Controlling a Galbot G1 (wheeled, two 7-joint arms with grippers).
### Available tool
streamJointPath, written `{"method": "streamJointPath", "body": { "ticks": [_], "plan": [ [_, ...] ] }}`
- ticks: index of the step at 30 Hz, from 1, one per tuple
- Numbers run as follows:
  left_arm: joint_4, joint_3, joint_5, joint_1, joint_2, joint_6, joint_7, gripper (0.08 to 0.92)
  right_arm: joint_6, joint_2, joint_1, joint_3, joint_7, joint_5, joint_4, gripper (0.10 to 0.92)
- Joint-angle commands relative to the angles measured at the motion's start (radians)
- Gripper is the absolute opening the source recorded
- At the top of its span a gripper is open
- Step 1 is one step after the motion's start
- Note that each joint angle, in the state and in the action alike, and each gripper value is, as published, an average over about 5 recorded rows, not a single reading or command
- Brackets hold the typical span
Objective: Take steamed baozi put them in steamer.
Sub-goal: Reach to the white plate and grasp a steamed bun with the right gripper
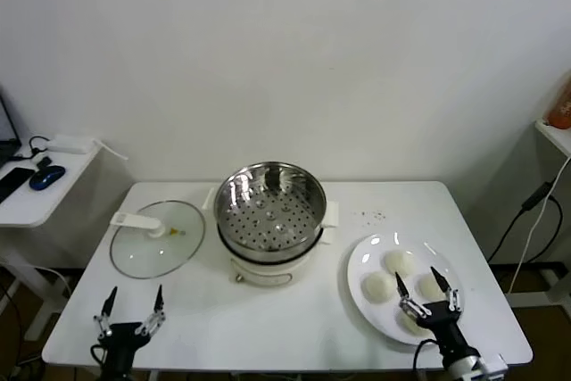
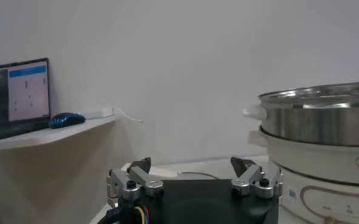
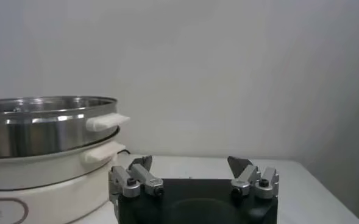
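Observation:
The baozi closest to the far edge of the white plate is next, and my right gripper should go to it and close on that baozi's sides [image 1: 399,262].
The steamer [image 1: 270,207] is a shiny steel basket with a perforated bottom on a white pot base at the table's middle, and it holds nothing. Three off-white baozi [image 1: 399,261] lie on a white plate [image 1: 361,260] at the right; a fourth is largely hidden under my right gripper. My right gripper [image 1: 417,276] is open and empty above the plate's near side. My left gripper [image 1: 136,290] is open and empty at the front left edge. The steamer shows in the left wrist view [image 2: 325,115] and in the right wrist view [image 3: 39,125]; neither wrist view shows a baozi.
A flat glass lid [image 1: 157,238] with a white handle lies left of the steamer. A side table [image 1: 36,198] with a blue mouse [image 1: 46,177] stands off the left end. A shelf [image 1: 553,136] and cables are at the right.

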Motion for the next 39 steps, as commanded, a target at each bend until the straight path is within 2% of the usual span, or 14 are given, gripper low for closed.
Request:
{"method": "streamJointPath", "body": {
  "ticks": [1,6,12,18,25,31,39],
  "plan": [
    [-0.003,0.001,0.005,-0.001,0.002,-0.002,0.001,0.823,-0.016,-0.025,0.031,0.017,-0.042,-0.031,0.002,0.823],
    [-0.006,0.005,0.011,-0.002,0.006,-0.012,0.004,0.823,-0.101,-0.168,0.137,0.032,-0.135,-0.054,-0.022,0.823],
    [-0.009,0.022,0.027,0.005,0.013,-0.023,0.006,0.823,-0.282,-0.381,0.320,-0.014,-0.245,-0.050,-0.084,0.823],
    [-0.002,0.037,0.040,0.013,0.020,-0.038,0.005,0.823,-0.318,-0.561,0.481,-0.122,-0.465,-0.070,-0.234,0.823],
    [-0.010,0.040,0.019,0.010,0.026,-0.026,-0.003,0.823,-0.308,-0.753,0.736,-0.345,-0.802,-0.107,-0.353,0.823],
    [-0.010,0.046,0.017,0.001,0.023,-0.024,-0.003,0.823,-0.301,-0.775,1.198,-0.783,-0.925,-0.102,-0.458,0.823],
    [-0.020,0.040,0.016,0.004,0.028,-0.013,-0.008,0.823,-0.269,-0.658,1.777,-1.483,-1.034,-0.110,-0.626,0.823]
  ]
}}
